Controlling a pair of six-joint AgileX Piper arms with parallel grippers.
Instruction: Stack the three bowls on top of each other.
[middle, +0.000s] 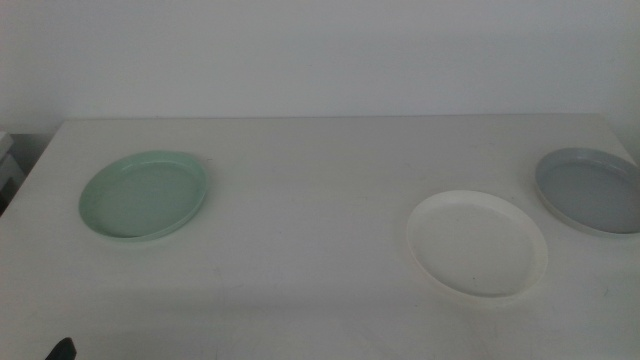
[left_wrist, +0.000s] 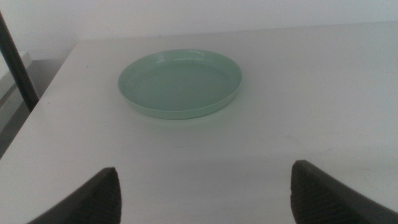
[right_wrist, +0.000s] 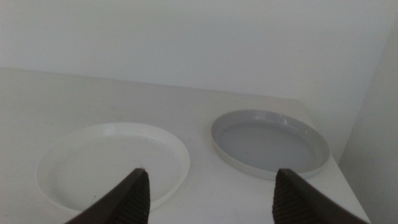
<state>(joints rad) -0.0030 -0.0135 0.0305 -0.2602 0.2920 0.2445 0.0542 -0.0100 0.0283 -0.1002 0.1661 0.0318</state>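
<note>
My right gripper needs to move to the white bowl next and close on the bowl's rim at the side (middle: 544, 247) (right_wrist: 188, 163) nearest the grey bowl.
Three shallow bowls lie apart on the white table (middle: 320, 200). The mint green bowl (middle: 144, 194) is at the left; it also shows in the left wrist view (left_wrist: 180, 82). The white bowl (middle: 477, 244) is at the right front, and the grey bowl (middle: 592, 189) is at the far right edge. Both show in the right wrist view, white bowl (right_wrist: 112, 165) and grey bowl (right_wrist: 268, 142). My left gripper (left_wrist: 205, 196) is open and empty, well short of the green bowl. My right gripper (right_wrist: 211, 198) is open and empty, short of the white and grey bowls.
A dark tip (middle: 62, 349) of the left arm shows at the bottom left edge of the middle view. A white wall stands behind the table. A dark pole (left_wrist: 17, 62) stands off the table's left edge.
</note>
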